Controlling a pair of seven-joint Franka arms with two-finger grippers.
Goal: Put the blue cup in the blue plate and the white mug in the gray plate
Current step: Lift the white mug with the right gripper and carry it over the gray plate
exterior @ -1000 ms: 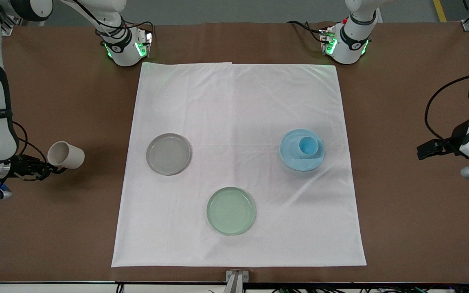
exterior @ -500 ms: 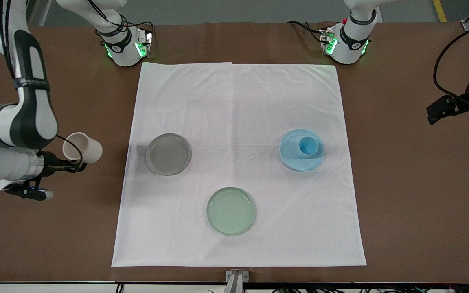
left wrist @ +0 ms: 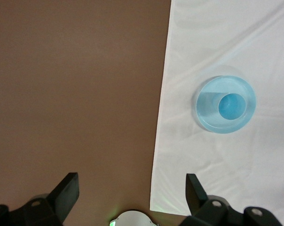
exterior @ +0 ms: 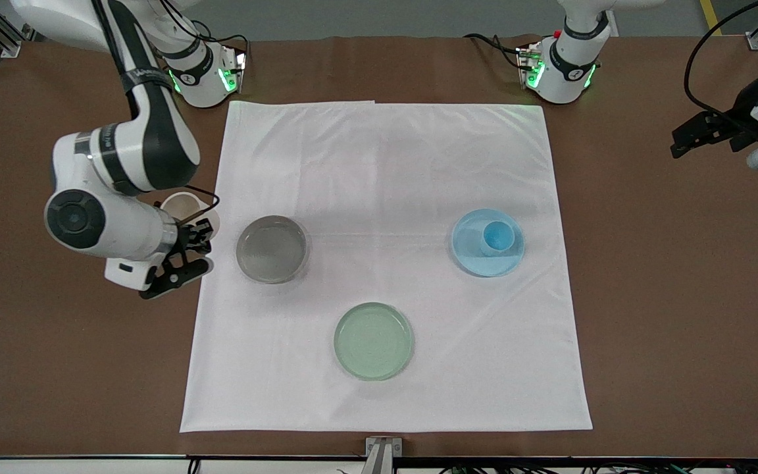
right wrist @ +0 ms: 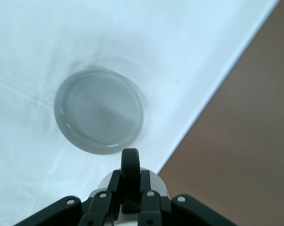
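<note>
My right gripper is going to let go of the white mug near the middle of the gray plate (exterior: 262, 251) (right wrist: 107, 117), slightly toward the nearest edge of the cloth.
My right gripper (exterior: 200, 232) is shut on the dark handle (right wrist: 130, 175) of the white mug (exterior: 185, 205) and holds it in the air over the cloth's edge, beside the gray plate (exterior: 272, 249). The gray plate (right wrist: 98, 111) is bare and shows in the right wrist view. The blue cup (exterior: 497, 236) stands upright in the blue plate (exterior: 478, 259) toward the left arm's end; both show in the left wrist view, cup (left wrist: 232, 106) in plate (left wrist: 209, 117). My left gripper (exterior: 682, 140) is open and empty, up over the bare brown table; its fingers (left wrist: 67, 191) show wide apart.
A pale green plate (exterior: 373, 340) lies on the white cloth (exterior: 385, 164) nearer the front camera. Brown table (exterior: 668, 316) surrounds the cloth. The arms' bases (exterior: 204, 76) stand along the table's back edge.
My right arm has carried the white mug from over the brown table toward the gray plate, turning it. My left gripper has risen and drawn back toward its base.
</note>
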